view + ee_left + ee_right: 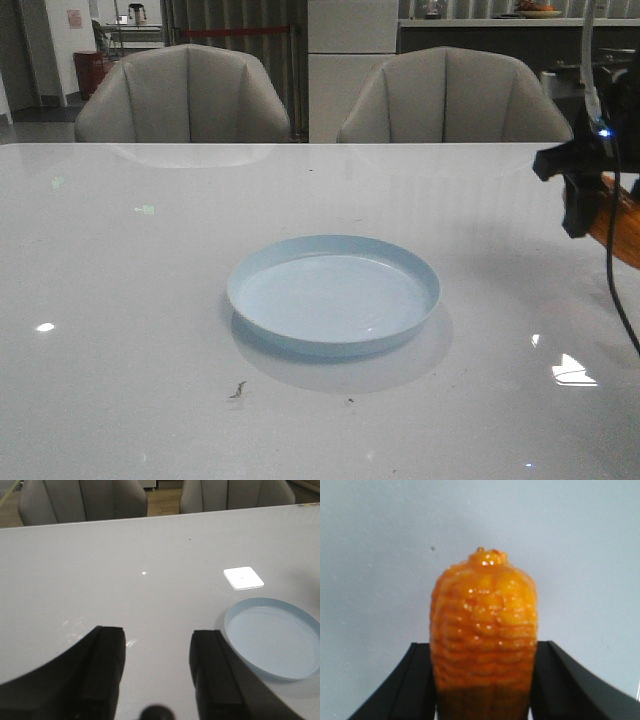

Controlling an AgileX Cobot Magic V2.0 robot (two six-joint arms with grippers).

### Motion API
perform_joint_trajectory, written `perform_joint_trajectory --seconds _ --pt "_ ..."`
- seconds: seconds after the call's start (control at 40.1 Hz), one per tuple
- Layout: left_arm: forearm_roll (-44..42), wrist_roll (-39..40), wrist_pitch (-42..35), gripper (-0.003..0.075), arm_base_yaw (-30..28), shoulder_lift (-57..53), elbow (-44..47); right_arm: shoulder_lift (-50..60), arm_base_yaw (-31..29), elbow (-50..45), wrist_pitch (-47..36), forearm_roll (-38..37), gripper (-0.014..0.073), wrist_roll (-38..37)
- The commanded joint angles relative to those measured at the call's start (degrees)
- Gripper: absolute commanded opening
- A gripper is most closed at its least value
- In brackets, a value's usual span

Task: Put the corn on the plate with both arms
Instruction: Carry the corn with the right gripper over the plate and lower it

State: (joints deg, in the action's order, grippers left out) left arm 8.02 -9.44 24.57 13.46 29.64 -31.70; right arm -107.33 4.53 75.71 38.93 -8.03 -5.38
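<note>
I will release the orange corn with my right gripper across the middle of the pale blue plate (350, 282).
The pale blue plate (333, 292) lies empty in the middle of the white table; it also shows in the left wrist view (274, 636). My right gripper (482, 652) is shut on the orange corn (484, 630), whose rounded end sticks out past the fingers. In the front view that gripper (578, 205) hangs at the right edge above the table, with the corn (618, 228) showing behind it, to the right of the plate. My left gripper (157, 647) is open and empty over bare table beside the plate; it does not show in the front view.
Two grey chairs (183, 93) (455, 97) stand behind the table's far edge. A black cable (617, 290) hangs down from the right arm. Small dark specks (237, 390) lie on the table in front of the plate.
</note>
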Motion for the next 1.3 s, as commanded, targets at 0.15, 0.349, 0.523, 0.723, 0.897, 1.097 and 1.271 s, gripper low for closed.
perform_joint_trajectory --seconds 0.15,0.349,0.523,0.723,0.897,1.097,1.271 --pt "1.5 0.6 -5.0 0.0379 0.0 0.2 -1.6 3.0 9.3 9.9 1.4 -0.8 0.0358 0.5" --pt "2.4 0.6 -5.0 0.0379 0.0 0.2 -1.6 2.9 18.6 11.3 0.9 0.5 0.0358 0.5" --pt "2.6 0.6 -5.0 0.0379 0.0 0.2 -1.6 1.1 25.0 11.3 -0.6 1.1 0.0358 0.5" --pt "3.5 0.6 -5.0 0.0379 0.0 0.2 -1.6 -3.3 28.7 11.3 -1.4 1.3 0.0363 0.5" --pt "3.6 0.6 -5.0 0.0379 0.0 0.2 -1.6 -6.9 29.3 11.3 -1.4 1.8 0.0488 0.5" --pt "3.6 0.6 -5.0 0.0379 0.0 0.2 -1.6 -7.4 29.3 11.3 -3.4 1.8 0.0566 0.5" --pt "3.6 0.6 -5.0 0.0379 0.0 0.2 -1.6 -7.0 29.2 14.8 -1.6 1.0 0.0566 -0.1"
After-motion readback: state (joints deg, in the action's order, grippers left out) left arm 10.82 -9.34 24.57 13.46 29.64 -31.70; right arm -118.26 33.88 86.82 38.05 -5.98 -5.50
